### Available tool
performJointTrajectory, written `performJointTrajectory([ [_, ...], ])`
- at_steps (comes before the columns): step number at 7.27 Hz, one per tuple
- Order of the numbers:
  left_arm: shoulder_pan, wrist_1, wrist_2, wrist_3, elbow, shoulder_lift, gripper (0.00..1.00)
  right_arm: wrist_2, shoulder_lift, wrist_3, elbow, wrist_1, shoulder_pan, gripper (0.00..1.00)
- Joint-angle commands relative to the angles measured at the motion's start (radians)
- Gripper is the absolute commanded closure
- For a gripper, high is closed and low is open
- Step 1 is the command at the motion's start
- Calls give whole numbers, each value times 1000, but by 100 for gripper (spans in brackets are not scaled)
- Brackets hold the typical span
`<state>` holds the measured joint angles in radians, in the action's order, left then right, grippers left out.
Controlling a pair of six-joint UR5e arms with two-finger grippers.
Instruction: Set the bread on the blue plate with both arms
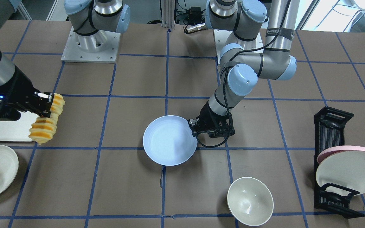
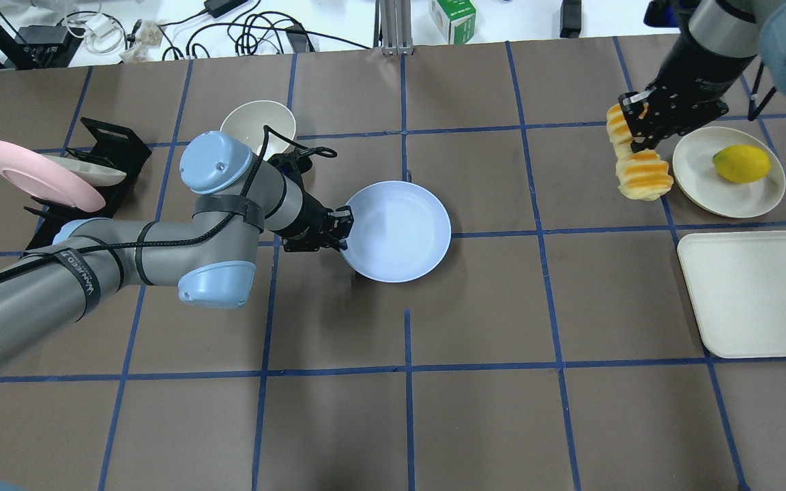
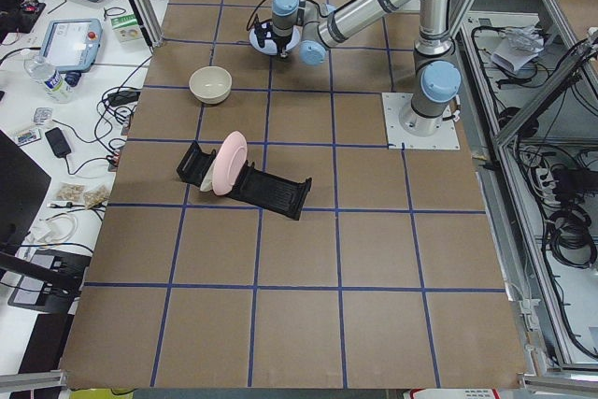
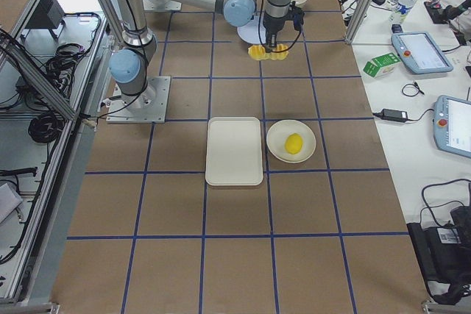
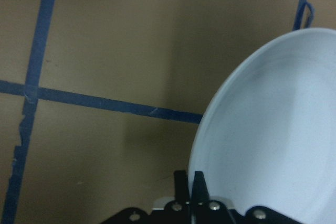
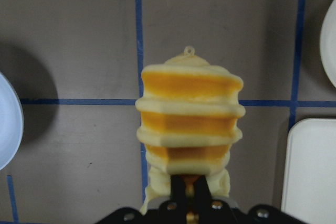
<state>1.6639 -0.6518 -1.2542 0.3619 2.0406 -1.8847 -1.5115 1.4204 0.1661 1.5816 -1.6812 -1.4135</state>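
I need to use my right gripper to release the bread on the blue plate, just off its middle [image 1: 164, 148] toward the yellow lemon.
The blue plate [image 2: 400, 232] is near the table's middle; it also shows in the front view [image 1: 169, 141] and the left wrist view [image 5: 273, 140]. My left gripper [image 2: 338, 228] is shut on its rim, on the robot's left side, and the plate casts a shadow on the table. My right gripper [image 2: 638, 129] is shut on the bread [image 2: 642, 174], a bent row of orange-topped slices held above the table at the far right. In the right wrist view the bread [image 6: 189, 119] hangs from the gripper [image 6: 190, 187]. Bread and plate are far apart.
A white plate [image 2: 696, 170] with a yellow lemon [image 2: 741, 164] lies beside the bread. A white tray [image 2: 754, 293] lies nearer the robot. A white bowl [image 2: 256, 123] and a black rack [image 2: 106, 140] with a pink plate [image 2: 41, 176] stand at the left.
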Motion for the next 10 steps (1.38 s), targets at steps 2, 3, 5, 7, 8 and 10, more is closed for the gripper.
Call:
performJointTrajectory([
  [2,-15,-38,-80,-33,-96,35,0,61,-44,-120,40,-47,-116,100],
  [3,-21,-231,-117,-91,-202,62,0,72,-73,-184,81,-152,-122,100],
  [5,-16,-707,-227,-110,-475,88,0,73,-136,-328,98,-280,-265,100],
  [7,-10,-863,-275,-115,-516,154,0,70,-230,-520,95,-440,-387,100],
  [8,-12,-862,-287,-122,-508,177,0,68,-251,-564,89,-451,-448,100],
  [10,-23,-850,-294,-144,-525,182,0,71,-325,-638,98,-507,-502,100],
])
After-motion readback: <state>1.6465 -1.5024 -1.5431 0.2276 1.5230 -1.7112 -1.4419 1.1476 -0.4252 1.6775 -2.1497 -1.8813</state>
